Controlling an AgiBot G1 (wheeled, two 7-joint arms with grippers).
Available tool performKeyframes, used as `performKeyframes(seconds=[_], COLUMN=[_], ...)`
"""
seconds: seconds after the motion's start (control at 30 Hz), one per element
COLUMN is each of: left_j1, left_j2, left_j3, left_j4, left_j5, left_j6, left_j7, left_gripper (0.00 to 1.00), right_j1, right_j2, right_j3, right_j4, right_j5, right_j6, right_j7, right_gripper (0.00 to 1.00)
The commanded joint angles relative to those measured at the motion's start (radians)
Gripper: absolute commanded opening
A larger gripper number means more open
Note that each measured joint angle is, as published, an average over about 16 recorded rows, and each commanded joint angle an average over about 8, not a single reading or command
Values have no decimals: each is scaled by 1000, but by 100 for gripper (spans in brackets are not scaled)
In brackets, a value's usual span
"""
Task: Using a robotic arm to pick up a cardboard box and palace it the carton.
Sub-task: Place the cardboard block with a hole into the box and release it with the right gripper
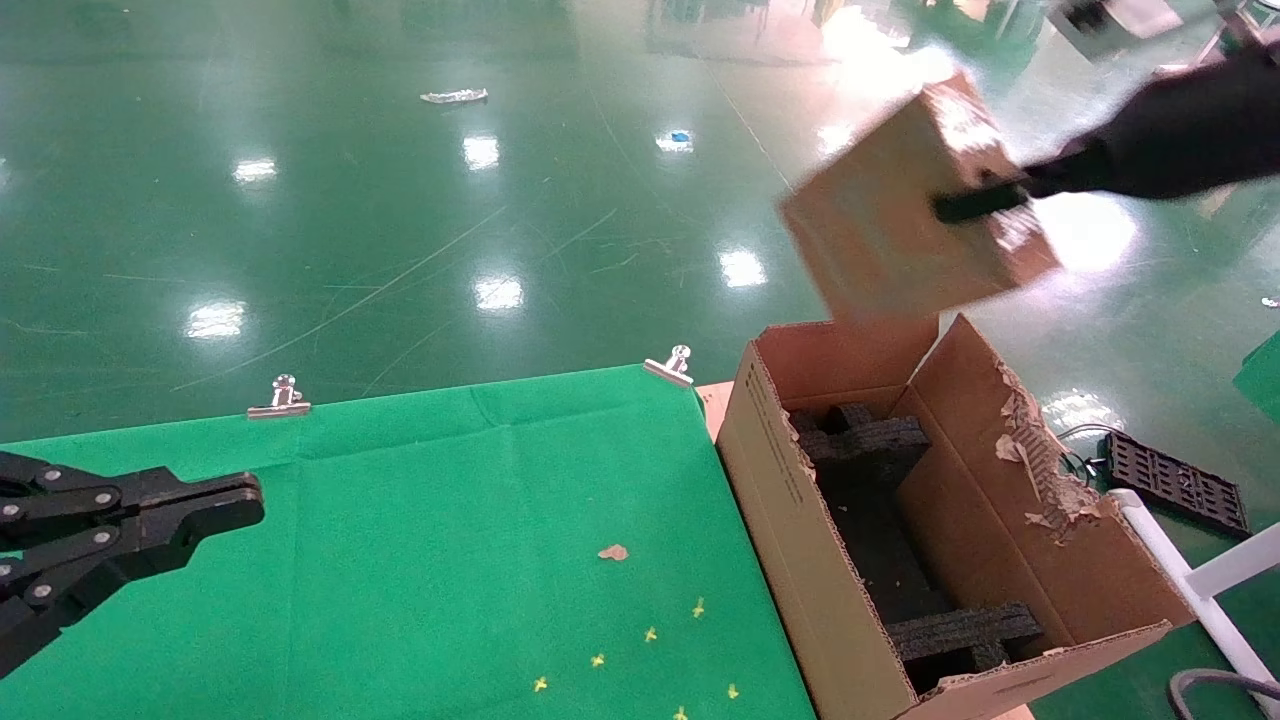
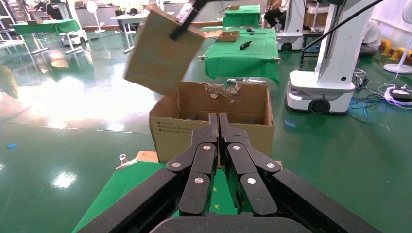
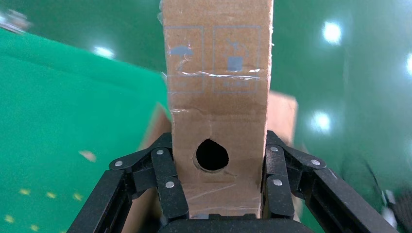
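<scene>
Next, I let go of the small brown cardboard box, now tilted above the open carton's far end, with my right gripper inside the carton, against the carton's side (image 1: 969, 529) below the torn flap.
My right gripper (image 1: 985, 200) is shut on the small brown cardboard box (image 1: 890, 230) and holds it tilted in the air above the far end of the open carton (image 1: 790, 520). In the right wrist view the fingers (image 3: 167, 170) clamp both sides of the box (image 3: 218, 87), whose round hole (image 3: 212, 154) faces the camera. The carton has a torn flap (image 1: 1040, 460) and black foam blocks (image 1: 870, 445) inside. My left gripper (image 1: 250, 500) is shut and empty over the table's left side. From its wrist view (image 2: 218, 119) the box (image 2: 158, 56) hangs over the carton (image 2: 180, 131).
The green-clothed table (image 1: 450, 520) carries two metal clips (image 1: 280, 398) at its far edge, a cardboard scrap (image 1: 612, 552) and small yellow marks. A black grid tray (image 1: 1175, 480) and a white frame (image 1: 1200, 580) lie right of the carton. Another robot base (image 2: 320, 92) stands beyond.
</scene>
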Motion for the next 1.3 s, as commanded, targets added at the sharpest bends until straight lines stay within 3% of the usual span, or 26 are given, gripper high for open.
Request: performKeyframes(seconds=[0.03,0.17,0.8,1.3], left_j1=[0,0,0,-1], left_j2=[0,0,-1,-1], left_j3=[0,0,2,2], left_j4=[0,0,0,0], left_j5=[0,0,-1,-2], left_j6=[0,0,-1,-1], left_j7=[0,0,1,1], left_gripper=[50,99,100,100], right_j1=[6,-24,-206,-403], right_j2=[12,7,-138,-199], right_j3=[-14,-50,-154,-148], right_j4=[-38,-119,-392,-472], right_j5=[-32,-64,-144,-103], right_j6=[-19,-61,-88,77], right_j7=[4,42,120,109], right_gripper=[0,0,0,0])
